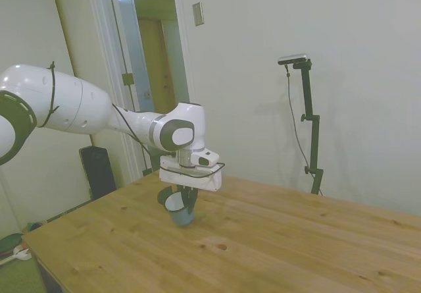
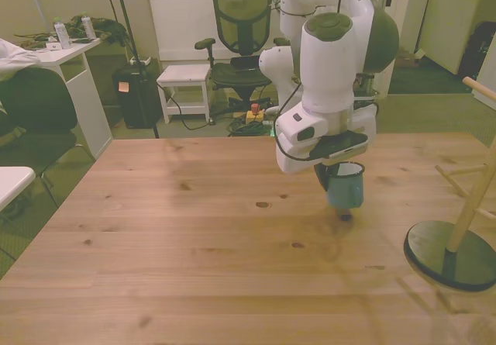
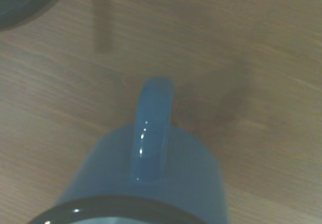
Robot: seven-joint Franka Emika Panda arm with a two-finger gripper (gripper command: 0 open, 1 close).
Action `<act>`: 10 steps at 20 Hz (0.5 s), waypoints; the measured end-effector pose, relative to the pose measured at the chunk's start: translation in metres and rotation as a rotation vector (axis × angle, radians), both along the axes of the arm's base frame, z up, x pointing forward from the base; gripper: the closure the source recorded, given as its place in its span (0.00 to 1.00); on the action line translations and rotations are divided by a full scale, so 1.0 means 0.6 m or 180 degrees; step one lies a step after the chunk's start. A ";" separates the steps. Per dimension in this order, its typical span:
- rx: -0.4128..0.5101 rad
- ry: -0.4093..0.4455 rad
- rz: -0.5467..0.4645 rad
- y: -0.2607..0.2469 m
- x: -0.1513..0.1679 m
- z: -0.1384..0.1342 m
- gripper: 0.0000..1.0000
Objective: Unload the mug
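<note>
My gripper is going to the wooden table [image 1: 184,215] with the mug, which hangs just above it now. It will set the mug down there, close beside the peg stand's dark round base.
The small light blue-grey mug [image 1: 181,209] [image 2: 345,188] with a dark rim and white inside hangs just above the wooden table, held at its rim. My gripper [image 1: 183,198] [image 2: 332,176] is shut on the mug's rim, with the cup body below the hand. Seen from the wrist, the mug [image 3: 151,178] fills the near field, its handle [image 3: 151,128] pointing away over the tabletop. A dark shadow lies on the wood under the mug.
The wooden peg stand [image 2: 465,213] with a dark round base [image 2: 449,256] stands at the front view's right edge of the table [image 2: 194,244]. An office chair [image 2: 242,19], a stool and a desk are on the floor beyond the table.
</note>
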State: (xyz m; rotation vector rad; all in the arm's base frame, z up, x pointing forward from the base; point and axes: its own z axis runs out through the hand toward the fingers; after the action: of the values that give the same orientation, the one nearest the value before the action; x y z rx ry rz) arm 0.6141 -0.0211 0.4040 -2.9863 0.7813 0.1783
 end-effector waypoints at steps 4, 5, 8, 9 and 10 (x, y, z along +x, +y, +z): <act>-0.0154 -0.0009 -0.0112 0.025 0.011 0.009 1.00; -0.0165 0.0008 -0.0137 0.031 0.012 0.012 1.00; -0.0175 0.0075 -0.0187 0.040 0.015 0.017 1.00; -0.0175 0.0086 -0.0191 0.040 0.016 0.019 1.00; -0.0176 0.0085 -0.0195 0.040 0.016 0.019 1.00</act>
State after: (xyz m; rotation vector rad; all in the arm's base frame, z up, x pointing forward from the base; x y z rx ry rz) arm 0.6239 0.0027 0.4154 -3.0126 0.8939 0.1977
